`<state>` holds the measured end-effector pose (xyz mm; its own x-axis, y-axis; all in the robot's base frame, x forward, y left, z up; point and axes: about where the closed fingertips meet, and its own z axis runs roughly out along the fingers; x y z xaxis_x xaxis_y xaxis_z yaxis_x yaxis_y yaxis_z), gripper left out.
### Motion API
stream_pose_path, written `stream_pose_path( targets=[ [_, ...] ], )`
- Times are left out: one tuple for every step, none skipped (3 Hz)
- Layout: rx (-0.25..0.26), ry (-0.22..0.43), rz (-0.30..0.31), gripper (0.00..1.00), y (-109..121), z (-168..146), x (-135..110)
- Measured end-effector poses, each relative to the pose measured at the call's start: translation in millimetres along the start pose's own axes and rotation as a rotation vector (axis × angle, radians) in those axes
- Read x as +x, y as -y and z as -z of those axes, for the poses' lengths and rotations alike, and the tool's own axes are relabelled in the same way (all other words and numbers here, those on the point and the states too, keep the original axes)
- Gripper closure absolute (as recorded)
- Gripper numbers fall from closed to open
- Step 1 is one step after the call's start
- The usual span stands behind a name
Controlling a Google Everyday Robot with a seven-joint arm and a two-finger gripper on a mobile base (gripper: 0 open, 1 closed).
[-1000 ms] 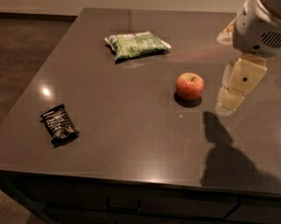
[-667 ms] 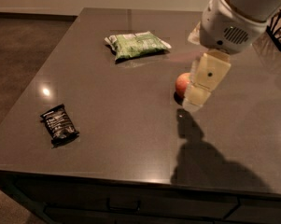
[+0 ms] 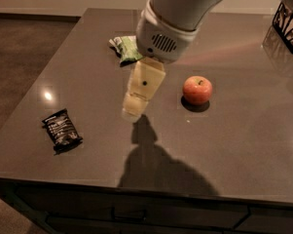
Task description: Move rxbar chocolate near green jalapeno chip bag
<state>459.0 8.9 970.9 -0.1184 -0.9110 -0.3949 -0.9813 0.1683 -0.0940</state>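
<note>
My gripper is to go next to the middle of the rxbar chocolate (image 3: 62,129) and close there, because the bar must move near the green jalapeno chip bag.
The rxbar chocolate (image 3: 62,130) is a small black shiny wrapper with white lettering. It lies flat near the front left of the dark table. The green jalapeno chip bag (image 3: 125,48) lies at the back of the table. The arm's white housing hides most of it. My gripper (image 3: 134,108) hangs over the table's middle. It is right of the bar, in front of the bag, and touches neither.
A red apple (image 3: 197,89) sits right of the gripper. A black wire basket (image 3: 288,26) stands at the back right corner. The table's front edge (image 3: 136,185) and left edge (image 3: 24,94) drop off to a dark floor.
The arm has swung from the right side of the table leftward across the apple to the middle. The apple now shows in full, and most of the chip bag is covered.
</note>
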Motion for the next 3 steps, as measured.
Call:
stream_pose_path(
  targets=[
    [-0.010,-0.021,0.014,0.00,-19,-35,-39],
    [-0.012,-0.065,0.041,0.00,-37,-71,-67],
    [-0.006,-0.106,0.066,0.00,-44,-104,-87]
  ],
)
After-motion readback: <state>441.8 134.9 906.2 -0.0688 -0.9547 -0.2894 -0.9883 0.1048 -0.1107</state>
